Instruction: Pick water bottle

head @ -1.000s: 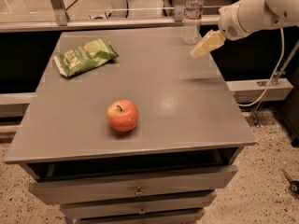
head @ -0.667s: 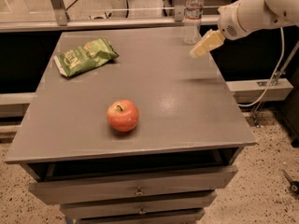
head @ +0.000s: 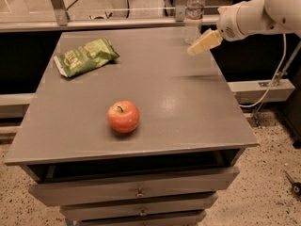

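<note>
Next, I close my gripper on the lower part of the water bottle (head: 193,32), just above the bottom of the bottle.
The water bottle (head: 194,12) is clear with a white cap and a pale label band. It stands upright at the far right edge of the grey table (head: 188,102). My gripper (head: 205,42) is cream-coloured and comes in from the right on a white arm (head: 263,13). It hovers above the table, just in front of and to the right of the bottle's lower part. It holds nothing that I can see.
A red apple (head: 123,117) sits near the table's front middle. A green snack bag (head: 85,56) lies at the back left. A metal rail (head: 117,23) runs behind the table. Drawers (head: 136,189) are below the top. A white cable (head: 270,86) hangs at the right.
The gripper has crept very slightly left toward the bottle. The bottle, apple and bag have not moved.
</note>
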Controlling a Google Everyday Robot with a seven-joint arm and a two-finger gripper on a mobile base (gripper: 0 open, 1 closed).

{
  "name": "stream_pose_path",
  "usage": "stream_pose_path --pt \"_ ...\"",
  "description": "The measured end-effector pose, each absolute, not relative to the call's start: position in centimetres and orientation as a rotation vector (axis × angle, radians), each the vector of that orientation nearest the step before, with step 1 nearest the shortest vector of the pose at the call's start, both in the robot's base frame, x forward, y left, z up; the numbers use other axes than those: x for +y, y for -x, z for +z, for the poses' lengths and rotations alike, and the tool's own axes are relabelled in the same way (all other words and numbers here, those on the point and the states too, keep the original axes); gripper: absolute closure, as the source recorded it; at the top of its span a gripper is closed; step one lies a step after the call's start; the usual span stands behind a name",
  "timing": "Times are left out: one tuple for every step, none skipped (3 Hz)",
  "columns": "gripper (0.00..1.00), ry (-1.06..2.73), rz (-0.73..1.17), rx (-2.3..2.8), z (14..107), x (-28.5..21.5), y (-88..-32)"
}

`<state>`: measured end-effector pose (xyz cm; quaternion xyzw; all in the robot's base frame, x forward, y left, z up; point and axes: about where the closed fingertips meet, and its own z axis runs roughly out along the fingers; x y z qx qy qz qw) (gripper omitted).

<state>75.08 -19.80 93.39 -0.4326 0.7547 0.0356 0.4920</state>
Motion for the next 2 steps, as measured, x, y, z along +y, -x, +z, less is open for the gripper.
stream_pose_path --pt "0.00 0.943 0.087 1.776 93.3 -20.0 -78.4" --pt "0.00 0.858 0.080 1.726 93.3 -20.3 -81.4"
